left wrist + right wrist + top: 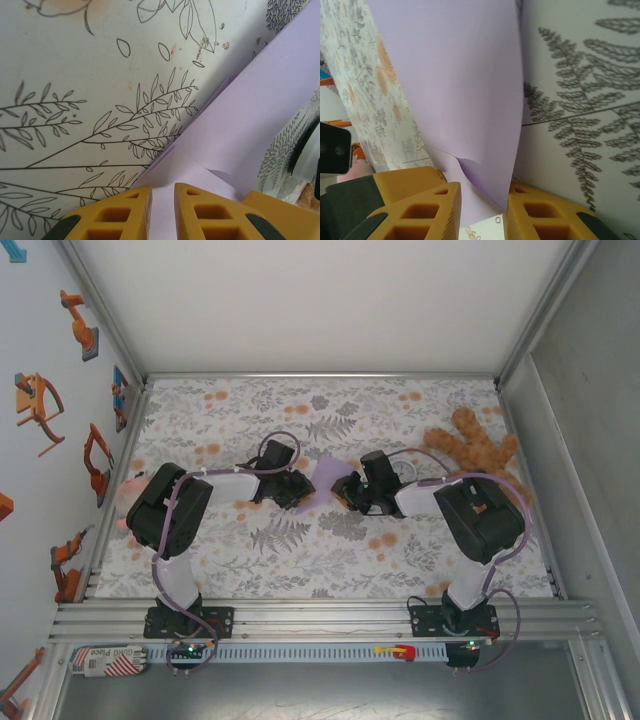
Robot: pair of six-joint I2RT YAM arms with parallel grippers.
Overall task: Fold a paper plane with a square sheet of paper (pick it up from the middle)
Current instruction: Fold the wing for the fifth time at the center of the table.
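Next, my left gripper opens and pinches that edge's near end (497, 197), because it is over flat paper and the paper's raised edge is at my right gripper.
The square sheet of paper (326, 480) is lavender and lies mid-table between the two grippers, with a folded layer showing in the left wrist view (250, 115). My left gripper (292, 490) is low over the sheet's left side. Its yellow fingers (163, 192) stand a narrow gap apart, and flat paper shows through the gap. My right gripper (347, 490) faces it from the right. Its jaws (484, 192) are wider apart, and the sheet (455, 75) curls up loosely between them, one edge against the right finger (530, 205).
A brown teddy bear (475, 452) lies at the back right, close behind the right arm. The flower-patterned tablecloth (300, 540) covers the table. Metal walls close in the back and both sides. The grippers' tips nearly meet over the paper.
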